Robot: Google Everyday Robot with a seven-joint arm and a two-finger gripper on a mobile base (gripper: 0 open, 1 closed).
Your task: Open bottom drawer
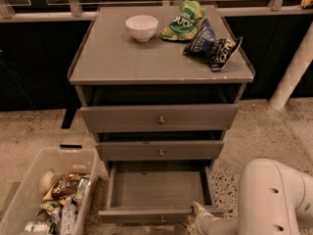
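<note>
Next, my gripper lets go of the bottom drawer with its front panel out over the floor strip [149,227] just ahead of it.
The bottom drawer [156,190] of the grey cabinet stands pulled far out, showing a plain grey inside with nothing in it. Its front panel [146,214] sits near the lower edge of the camera view. My gripper [198,218] is at the right end of that front panel, low in the picture, with the white arm [269,199] bulging behind it at the lower right. The middle drawer [160,151] and the top drawer [159,118] each show a small round knob and are only slightly out.
On the cabinet top [122,58] are a white bowl [142,27], a green snack bag [183,21] and a dark blue snack bag [212,45]. A clear bin [29,199] of packets and cans stands on the floor at left. A white post [293,67] rises at right.
</note>
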